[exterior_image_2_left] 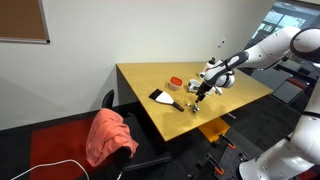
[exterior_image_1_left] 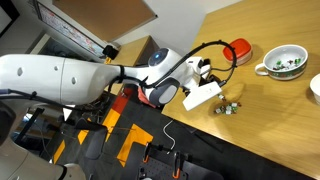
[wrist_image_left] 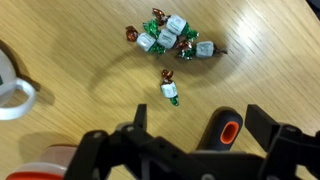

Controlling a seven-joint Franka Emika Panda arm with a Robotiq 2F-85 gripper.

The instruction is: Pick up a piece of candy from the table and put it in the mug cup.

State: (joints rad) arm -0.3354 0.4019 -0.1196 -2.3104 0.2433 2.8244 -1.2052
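One candy lies apart from the cluster of candies. Next, I bring my gripper to it and close on the green end of the single candy (exterior_image_1_left: 221, 97) (wrist_image_left: 173, 99).
Several wrapped candies (wrist_image_left: 172, 38) lie in a cluster on the tan table (wrist_image_left: 80, 50), and one green-and-white candy (wrist_image_left: 170, 90) lies apart, nearer the gripper. The cluster also shows in an exterior view (exterior_image_1_left: 229, 105). The white mug cup with a green pattern on its outside (exterior_image_1_left: 285, 62) stands beyond the candies. In the wrist view only its handle and rim (wrist_image_left: 14, 95) show at the left edge. My gripper (wrist_image_left: 200, 125) hovers above the table just short of the single candy. It is open and empty. It also shows in both exterior views (exterior_image_1_left: 205, 88) (exterior_image_2_left: 203, 90).
A black tool handle with an orange hole (wrist_image_left: 225, 130) lies on the table under the jaws. Its white head (exterior_image_2_left: 159, 96) lies further along the table. A flat red round container (exterior_image_1_left: 238, 50) sits by the mug side. A white dish (exterior_image_1_left: 315, 88) is at the right edge of one exterior view.
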